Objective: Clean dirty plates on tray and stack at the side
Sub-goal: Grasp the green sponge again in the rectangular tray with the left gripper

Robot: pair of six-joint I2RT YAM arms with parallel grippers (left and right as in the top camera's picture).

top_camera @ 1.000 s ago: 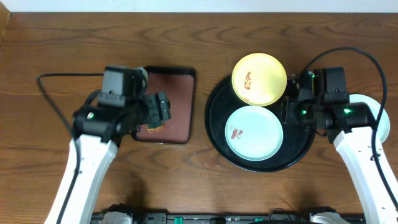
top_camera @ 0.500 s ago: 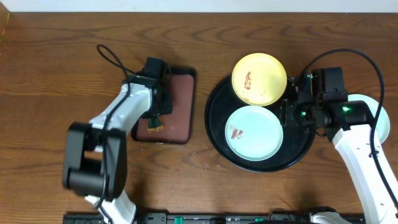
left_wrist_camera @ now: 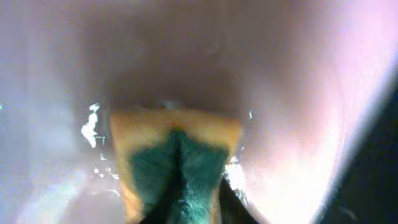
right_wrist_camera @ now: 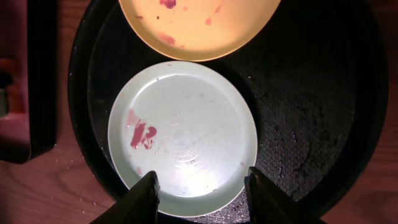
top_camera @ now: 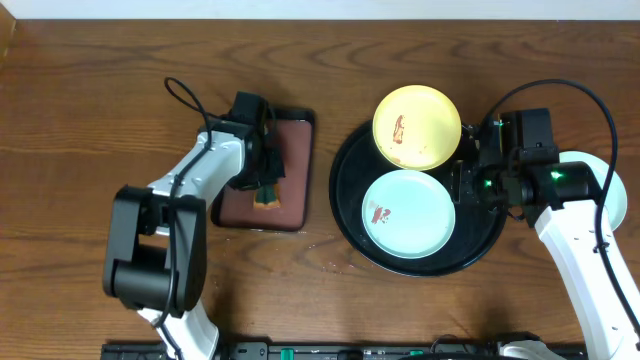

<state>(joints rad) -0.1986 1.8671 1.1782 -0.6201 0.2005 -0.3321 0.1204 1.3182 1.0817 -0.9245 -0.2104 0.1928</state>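
Observation:
My right gripper needs to close on the mint plate's rim [top_camera: 453,207] [right_wrist_camera: 256,144], on the side facing the pale plate outside the tray, to steady it for wiping.
A pale yellow plate [top_camera: 417,127] with a red-brown smear lies on the far rim of the round black tray [top_camera: 470,245]. A mint plate [top_camera: 408,213] with a red smear lies flat inside the tray. Another pale plate [top_camera: 618,200] sits right of the tray, partly under the right arm. My right gripper [top_camera: 462,185] hovers open over the mint plate's [right_wrist_camera: 183,137] near edge, its fingers [right_wrist_camera: 146,196] apart. My left gripper [top_camera: 268,185] is shut on a yellow-and-green sponge [left_wrist_camera: 177,155], which is creased between its jaws.
The sponge rests on a small rectangular reddish-brown tray [top_camera: 290,140] left of the black tray, with wet shine around it. A few drops lie on the wooden table [top_camera: 330,262] between the two trays.
The left gripper has come down on the sponge and closed on it, shifting it a little to the right. The right arm and the plates have not moved.

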